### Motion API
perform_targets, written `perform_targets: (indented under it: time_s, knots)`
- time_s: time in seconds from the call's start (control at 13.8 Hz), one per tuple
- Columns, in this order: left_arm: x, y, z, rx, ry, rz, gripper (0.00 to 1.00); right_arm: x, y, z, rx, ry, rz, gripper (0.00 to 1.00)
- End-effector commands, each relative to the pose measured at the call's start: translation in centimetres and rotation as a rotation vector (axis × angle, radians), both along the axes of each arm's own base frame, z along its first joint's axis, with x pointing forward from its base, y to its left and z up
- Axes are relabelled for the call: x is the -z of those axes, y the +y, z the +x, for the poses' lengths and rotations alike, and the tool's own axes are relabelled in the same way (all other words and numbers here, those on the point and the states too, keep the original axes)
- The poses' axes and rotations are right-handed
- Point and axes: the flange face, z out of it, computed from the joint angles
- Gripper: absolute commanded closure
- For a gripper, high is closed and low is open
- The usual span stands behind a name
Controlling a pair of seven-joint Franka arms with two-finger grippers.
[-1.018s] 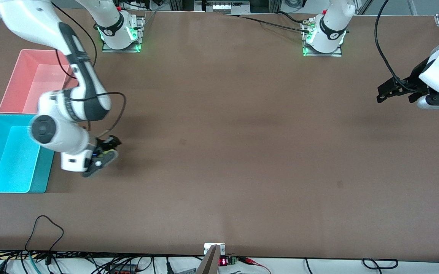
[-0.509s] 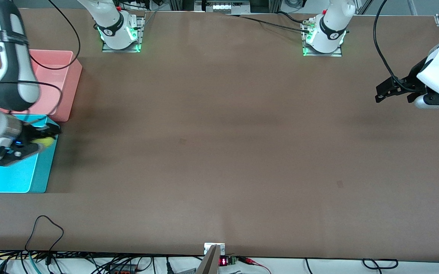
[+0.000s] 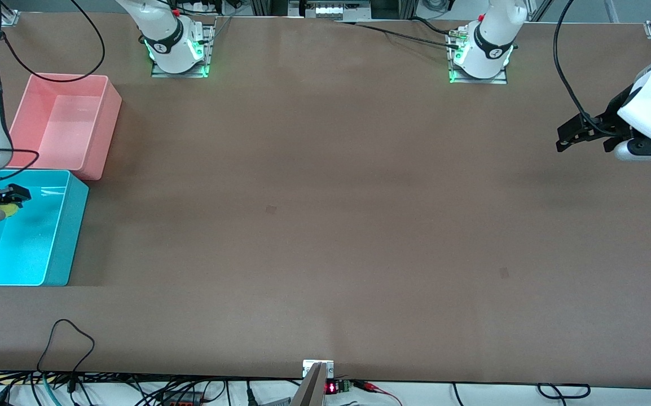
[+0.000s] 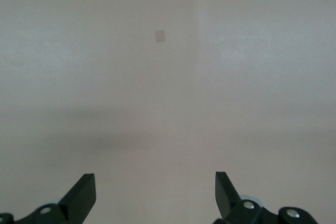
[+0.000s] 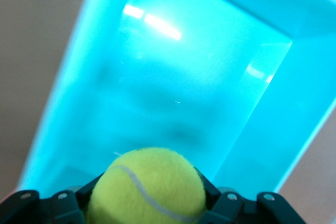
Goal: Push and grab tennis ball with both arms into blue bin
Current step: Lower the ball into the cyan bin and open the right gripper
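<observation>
My right gripper is going to release the tennis ball inside the blue bin, at the blue bin's end [image 3: 49,205] [image 5: 113,148] near the pink bin.
My right gripper [image 3: 5,203] is shut on the yellow-green tennis ball [image 3: 4,210] and holds it in the air over the blue bin [image 3: 71,225], at the right arm's end of the table. In the right wrist view the ball [image 5: 149,187] sits between the black fingers [image 5: 212,190], with the bin's cyan floor and walls [image 5: 157,77] below it. My left gripper [image 3: 571,138] is open and empty, raised over bare table at the left arm's end, waiting. In the left wrist view its fingertips [image 4: 84,192] stand wide apart over bare table.
A pink bin [image 3: 108,129] stands beside the blue bin, farther from the front camera. A black cable loop [image 3: 66,338] lies near the table's front edge. The two arm bases [image 3: 176,48] stand along the edge farthest from the camera.
My right arm has carried the ball from the table beside the blue bin to a spot over the bin's inside. The left arm has hardly moved.
</observation>
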Motion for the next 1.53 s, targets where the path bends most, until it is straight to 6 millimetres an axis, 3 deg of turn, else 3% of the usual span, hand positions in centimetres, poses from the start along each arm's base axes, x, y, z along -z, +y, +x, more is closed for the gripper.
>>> perform_targets:
  time_s: [0.0, 0.51, 0.95, 1.16, 1.24, 1.31, 1.38, 1.45]
  knots:
    - [-1.0, -0.3, -0.3, 0.002, -0.009, 0.007, 0.00, 3.8, -1.2, -0.1, -0.008, 0.008, -0.005, 1.00]
    - [-1.1, -0.3, -0.3, 0.003, -0.014, 0.007, 0.00, 8.3, -0.4, 0.1, 0.038, -0.011, 0.041, 1.00]
    - [-1.1, -0.1, -0.3, -0.002, -0.012, 0.007, 0.00, 11.5, 0.1, -2.7, 0.103, 0.046, 0.105, 1.00]
    - [-1.0, -0.1, -0.3, -0.002, -0.011, 0.007, 0.00, 12.1, -0.1, -3.5, 0.115, 0.059, 0.113, 0.98]
    - [-1.0, -0.1, -0.3, -0.002, -0.011, 0.007, 0.00, 12.2, -0.2, -3.6, 0.117, 0.060, 0.113, 0.93]
    - [-1.0, -0.1, -0.3, -0.002, -0.011, 0.007, 0.00, 12.2, -0.4, -3.6, 0.120, 0.060, 0.113, 0.81]
    - [-1.0, -0.1, -0.3, -0.002, -0.011, 0.007, 0.00, 12.3, -0.3, -3.6, 0.119, 0.062, 0.113, 0.66]
    - [-1.0, -0.2, -0.3, 0.000, -0.011, 0.007, 0.00, 12.2, -0.3, -3.6, 0.120, 0.060, 0.113, 0.43]
